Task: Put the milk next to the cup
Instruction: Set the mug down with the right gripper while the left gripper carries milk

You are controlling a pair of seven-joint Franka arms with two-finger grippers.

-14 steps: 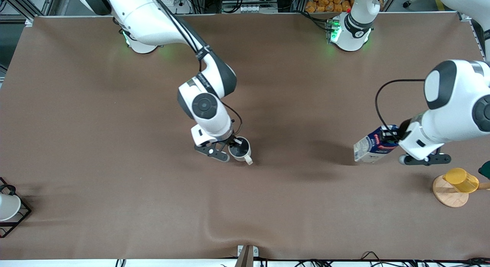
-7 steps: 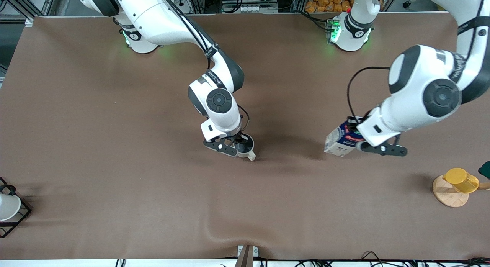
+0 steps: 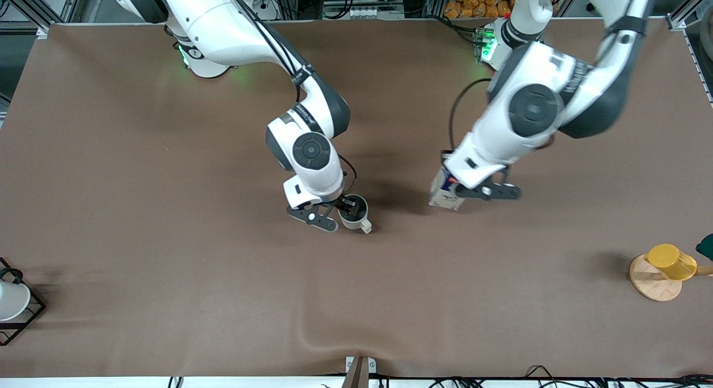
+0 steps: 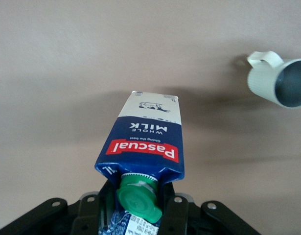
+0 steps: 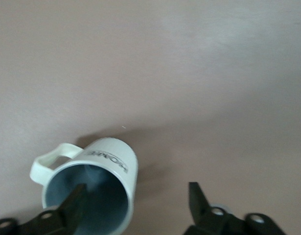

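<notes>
My left gripper has the milk, now hanging tilted above the table, to place. It will let go of it on the table (image 3: 358, 194) (image 4: 262, 110) just behind the cup, on the side opposite the cup's handle.
The cup (image 3: 355, 214), a pale mug with a grey inside, stands upright mid-table, its handle pointing toward the front camera. My right gripper (image 3: 338, 211) is open at it. In the right wrist view one finger (image 5: 72, 203) is inside the cup (image 5: 108, 161) and the other (image 5: 196, 196) is outside, well clear of its wall. My left gripper (image 3: 454, 188) is shut on the top of the milk (image 3: 443, 194), a blue carton with a green cap. It hangs tilted above the table, toward the left arm's end from the cup. The left wrist view shows milk (image 4: 145, 142) and cup (image 4: 280, 83).
A yellow cup (image 3: 670, 261) hangs on a wooden mug stand near the left arm's end. A white cup in a black wire frame (image 3: 11, 301) sits at the right arm's end. The brown cloth has a ridge (image 3: 312, 338) near the front edge.
My left arm has carried the milk from near the yellow cup toward the cup, and now it is much closer. My right gripper has stayed at the cup with only small shifts.
</notes>
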